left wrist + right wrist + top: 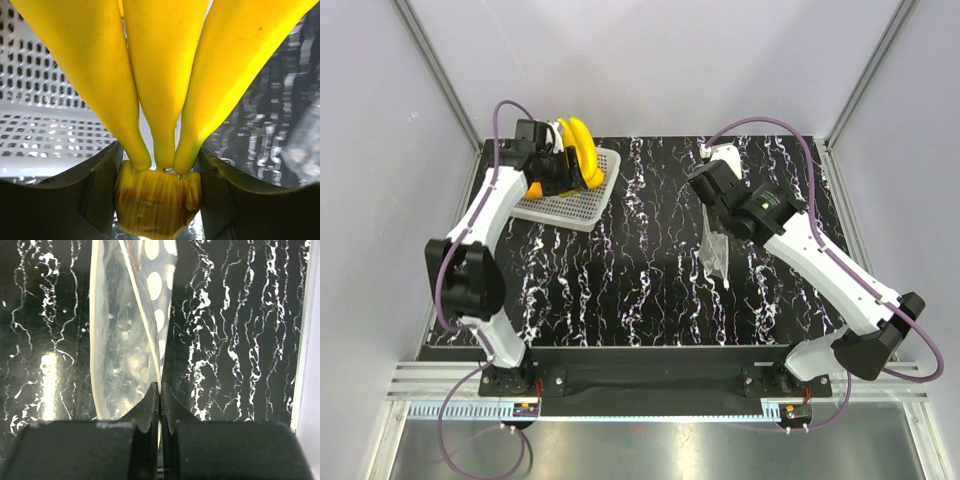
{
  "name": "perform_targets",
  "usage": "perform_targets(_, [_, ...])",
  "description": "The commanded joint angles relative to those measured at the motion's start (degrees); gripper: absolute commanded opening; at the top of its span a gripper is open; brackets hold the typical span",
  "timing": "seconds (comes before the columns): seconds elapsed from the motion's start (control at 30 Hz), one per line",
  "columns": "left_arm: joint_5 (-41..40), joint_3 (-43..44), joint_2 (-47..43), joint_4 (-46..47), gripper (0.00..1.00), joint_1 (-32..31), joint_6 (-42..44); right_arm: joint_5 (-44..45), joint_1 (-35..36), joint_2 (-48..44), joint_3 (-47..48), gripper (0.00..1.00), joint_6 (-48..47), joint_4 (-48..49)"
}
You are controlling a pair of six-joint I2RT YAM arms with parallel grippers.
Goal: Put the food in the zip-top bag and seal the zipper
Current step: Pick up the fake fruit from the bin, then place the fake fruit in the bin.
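Note:
My left gripper needs to release the yellow banana bunch inside the white perforated basket (545, 207), along the near side of the basket.
My left gripper (570, 172) is shut on the stem end of the yellow banana bunch (582, 148) and holds it over the white perforated basket (570, 203) at the back left. In the left wrist view the bananas (160, 75) fan upward from the stem (157, 202) clamped between my fingers. My right gripper (712, 222) is shut on an edge of the clear zip-top bag (716, 252), which hangs over the middle right of the table. In the right wrist view the bag (130, 330) shows white dots and its mouth gapes. The round fruits are in the basket, beside my left gripper.
The black marbled table (640, 290) spreads between the two arms. Grey walls and metal frame posts (440, 80) close in the back and sides. The basket's perforated wall (45, 100) lies behind the bananas.

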Motion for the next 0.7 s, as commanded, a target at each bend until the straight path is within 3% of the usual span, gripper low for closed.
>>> perform_targets(0.0, [6.1,-3.7,-6.7,6.2,0.39,-0.6,-2.8,-1.4,0.3,2.2,3.5,0.00,-1.1,2.9])
perform_targets(0.33, [21.4,-24.1,-26.4,24.1,0.39,-11.9,-10.5,-3.5,0.3,3.7,2.1,0.00,-0.8,7.8])
perform_targets(0.5, [25.6,-37.1,-38.3,37.9,0.40,-16.8,-19.7,-5.7,0.3,3.1,0.7,0.00,0.4,9.3])
perform_targets(0.67, [25.0,-39.5,-43.4,38.0,0.42,-20.6,-20.4,-6.7,0.3,2.9,0.3,0.00,1.3,9.8])
